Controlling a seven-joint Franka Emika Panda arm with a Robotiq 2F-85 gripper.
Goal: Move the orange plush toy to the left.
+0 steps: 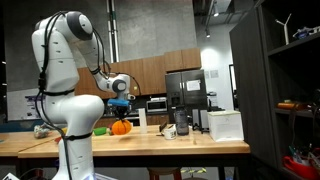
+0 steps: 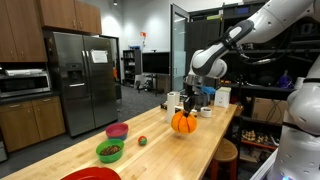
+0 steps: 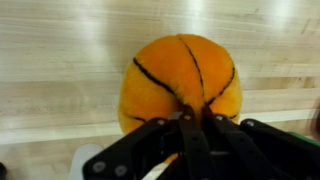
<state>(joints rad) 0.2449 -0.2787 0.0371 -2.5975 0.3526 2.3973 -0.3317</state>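
Observation:
Next, I should carry the orange plush toy across the wooden table [image 1: 91, 136], then release it from my gripper beside the red dish.
The orange plush toy [image 3: 180, 85] is a round orange ball with dark seams, like a pumpkin. It fills the middle of the wrist view over the wooden table. My gripper [image 3: 190, 125] is shut on its top. In both exterior views the toy [image 1: 121, 127] [image 2: 184, 123] hangs under the gripper [image 1: 121, 113] [image 2: 188, 105], at or just above the tabletop; I cannot tell if it touches.
A green object [image 1: 101, 130] lies beside the toy. A green bowl [image 2: 110, 151], a pink bowl [image 2: 117, 130], a small green and red item [image 2: 142, 141] and a red plate [image 2: 90, 175] sit on the table. A white box [image 1: 225, 124] and dark containers [image 1: 181, 122] stand further along.

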